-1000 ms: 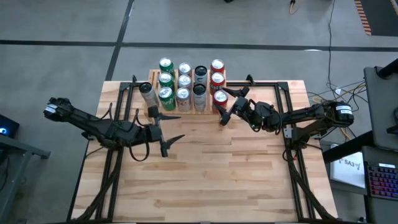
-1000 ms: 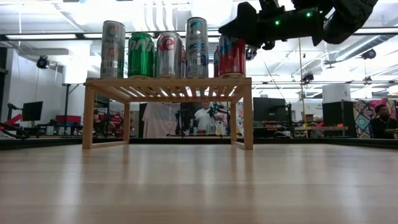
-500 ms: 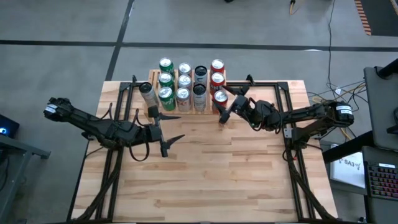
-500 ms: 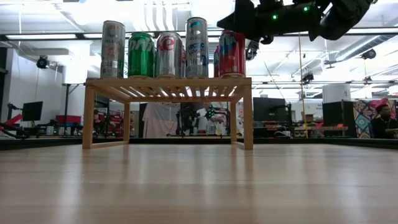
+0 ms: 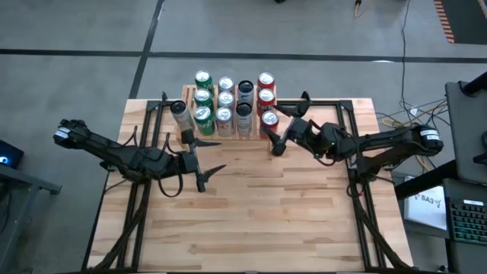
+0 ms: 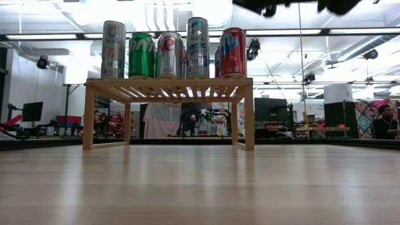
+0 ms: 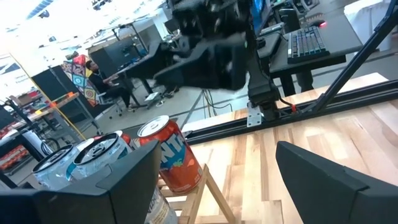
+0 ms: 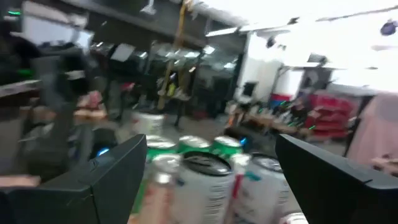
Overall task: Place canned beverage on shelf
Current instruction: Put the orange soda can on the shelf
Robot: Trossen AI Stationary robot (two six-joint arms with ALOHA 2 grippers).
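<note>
My right gripper should shut its empty fingers together next, just beside the red can at the shelf's near corner (image 5: 282,142).
The shelf (image 6: 169,84), a low light-wood rack, stands at the table's far edge with several cans upright on its slatted top (image 5: 228,106). A red can (image 6: 232,52) stands at its near right corner (image 5: 269,119). My right gripper (image 5: 272,140) hangs open just right of and above that can, touching nothing. Its wrist view looks level across the can tops (image 8: 205,163) into the room. In the low view only the right arm's underside (image 6: 269,5) shows, at the top edge. My left gripper (image 5: 223,154) waits open and level in front of the shelf, and its wrist view shows the red can (image 7: 171,152).
Black frame rails run along the table on the left (image 5: 152,129) and on the right (image 5: 346,129). Bare plank tabletop (image 5: 251,221) stretches from the shelf to the near edge. A person (image 6: 384,119) sits in the room far behind the table.
My right gripper has risen from beside the red can's top and stayed open; in the low view it has gone almost out of the picture's top. The red can stands unmoved on the shelf.
</note>
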